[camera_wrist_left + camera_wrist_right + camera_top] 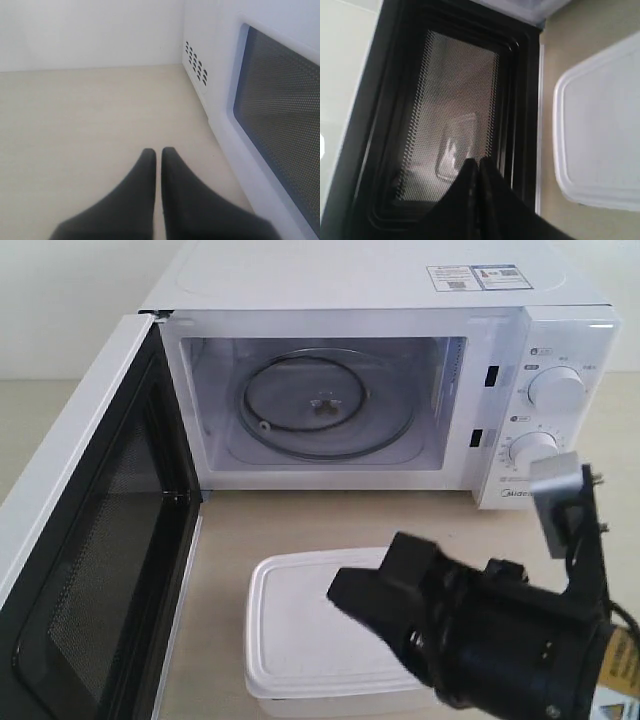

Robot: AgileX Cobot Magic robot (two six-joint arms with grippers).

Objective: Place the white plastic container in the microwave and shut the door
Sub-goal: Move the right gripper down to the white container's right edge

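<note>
The robot's right gripper should next move to the white plastic container and close on its near long rim (385, 692), the one facing away from the microwave.
The white microwave (560, 340) stands at the back with its cavity open and the glass turntable (318, 402) bare. Its door (90, 570) is swung wide to the left, black inner frame facing in. The white plastic container (300, 625) sits lidded on the table in front of the cavity. My right gripper (338, 592) hangs over the container's right part, shut with nothing in it; in the right wrist view its tips (476, 161) point toward the door's mesh window (455, 110), with the container (600, 130) beside them. My left gripper (157, 150) is shut and empty over bare table outside the door (280, 115).
Two round dials (556, 390) sit on the microwave's right panel. The open door walls off the table's left side. Vent slots (196, 62) mark the microwave's side wall near my left gripper. Light wooden tabletop (90, 125) spreads to that side.
</note>
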